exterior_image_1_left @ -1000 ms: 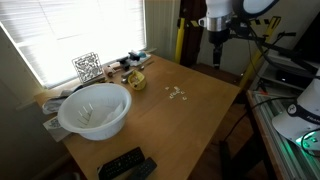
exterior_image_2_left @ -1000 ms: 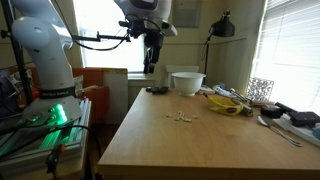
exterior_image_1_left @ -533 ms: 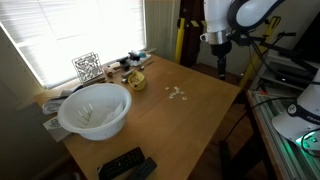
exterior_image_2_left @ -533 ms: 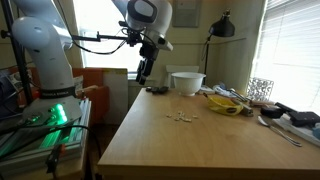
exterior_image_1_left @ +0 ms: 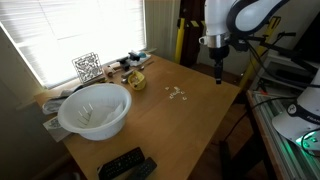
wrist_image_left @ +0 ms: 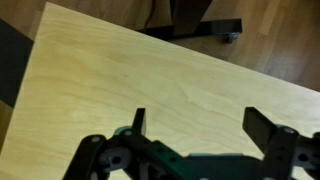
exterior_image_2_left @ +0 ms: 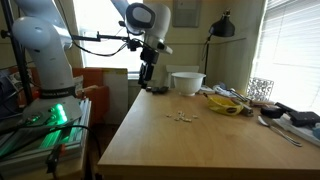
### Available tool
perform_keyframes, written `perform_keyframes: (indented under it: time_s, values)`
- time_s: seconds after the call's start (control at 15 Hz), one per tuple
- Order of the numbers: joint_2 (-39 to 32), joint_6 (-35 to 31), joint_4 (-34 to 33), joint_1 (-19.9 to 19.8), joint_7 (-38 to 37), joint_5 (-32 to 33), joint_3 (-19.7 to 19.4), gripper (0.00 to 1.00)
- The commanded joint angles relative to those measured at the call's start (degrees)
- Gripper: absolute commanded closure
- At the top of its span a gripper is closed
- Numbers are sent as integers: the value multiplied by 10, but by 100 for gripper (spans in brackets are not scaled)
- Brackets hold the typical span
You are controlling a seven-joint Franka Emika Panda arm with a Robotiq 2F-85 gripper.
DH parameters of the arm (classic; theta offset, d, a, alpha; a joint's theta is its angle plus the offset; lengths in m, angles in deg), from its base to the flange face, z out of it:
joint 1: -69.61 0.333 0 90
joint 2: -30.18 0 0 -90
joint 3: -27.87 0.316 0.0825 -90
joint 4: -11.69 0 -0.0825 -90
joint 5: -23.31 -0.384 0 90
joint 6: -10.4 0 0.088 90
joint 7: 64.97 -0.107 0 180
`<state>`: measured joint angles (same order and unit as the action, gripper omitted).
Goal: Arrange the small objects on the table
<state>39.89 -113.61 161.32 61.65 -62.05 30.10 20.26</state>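
Next, my gripper goes to the small object at the near edge of the cream-white cluster (exterior_image_1_left: 173, 97) and closes there.
Several tiny cream-white small objects (exterior_image_1_left: 177, 93) lie in a loose cluster near the middle of the light-brown wooden table (exterior_image_1_left: 190, 125). They also show in an exterior view (exterior_image_2_left: 182, 117). My gripper (exterior_image_1_left: 220, 75) hangs above the table's far edge, well away from the cluster, and shows in an exterior view (exterior_image_2_left: 146, 84). In the wrist view my gripper (wrist_image_left: 197, 120) is open and empty over bare table wood (wrist_image_left: 120, 70). The small objects are out of the wrist view.
A large white bowl (exterior_image_1_left: 95, 110) stands near one table end, with black remote controls (exterior_image_1_left: 127, 164) beside it. A yellow rounded item (exterior_image_1_left: 135, 80) and clutter lie by the window. A black lamp (exterior_image_2_left: 218, 30) stands behind. A stand's base (wrist_image_left: 190, 25) sits on the floor.
My gripper has come down from high above the table's edge to somewhat lower above it and shifted a little sideways. The small objects have not moved.
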Motion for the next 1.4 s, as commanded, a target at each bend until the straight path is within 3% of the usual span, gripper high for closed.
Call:
perform_keyframes:
  time_s: [0.0,0.33,0.6,0.73,0.8,1.2,1.33]
  values:
    - [-50,-64,9,25,57,-138,-6,0]
    - [-122,-105,-13,40,194,-323,9,0]
    - [-158,-126,-46,34,293,-414,36,0]
    - [-167,-90,-66,29,293,-423,43,0]
    - [-147,-115,-40,30,273,-398,41,0]
    - [-158,-102,-56,28,275,-401,46,0]
    - [-163,-151,-51,33,258,-380,44,0]
